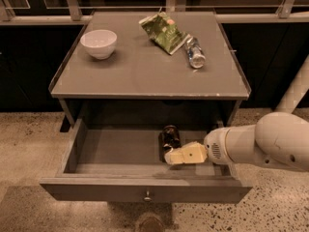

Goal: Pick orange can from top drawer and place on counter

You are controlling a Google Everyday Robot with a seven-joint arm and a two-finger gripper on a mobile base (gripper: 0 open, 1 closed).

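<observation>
I will close my gripper on the near end [169, 147] of the orange can, which is the end toward the round knob of the drawer.
The orange can [170, 136] lies dark brown in shadow inside the open top drawer [116, 153], right of its middle. My gripper [170, 157] reaches in from the right over the drawer's front right part, its cream fingertips right at the can's near end. The arm's white body [260, 144] is outside the drawer on the right. The counter [145, 69] is the grey tabletop above the drawer. The drawer's round knob [147, 195] shows at the front centre.
On the counter stand a white bowl [99, 43] at the back left, a green snack bag [161, 29] at the back centre, and a clear plastic bottle [194, 51] lying beside it. Speckled floor surrounds the cabinet. A pale post [297, 88] stands at right.
</observation>
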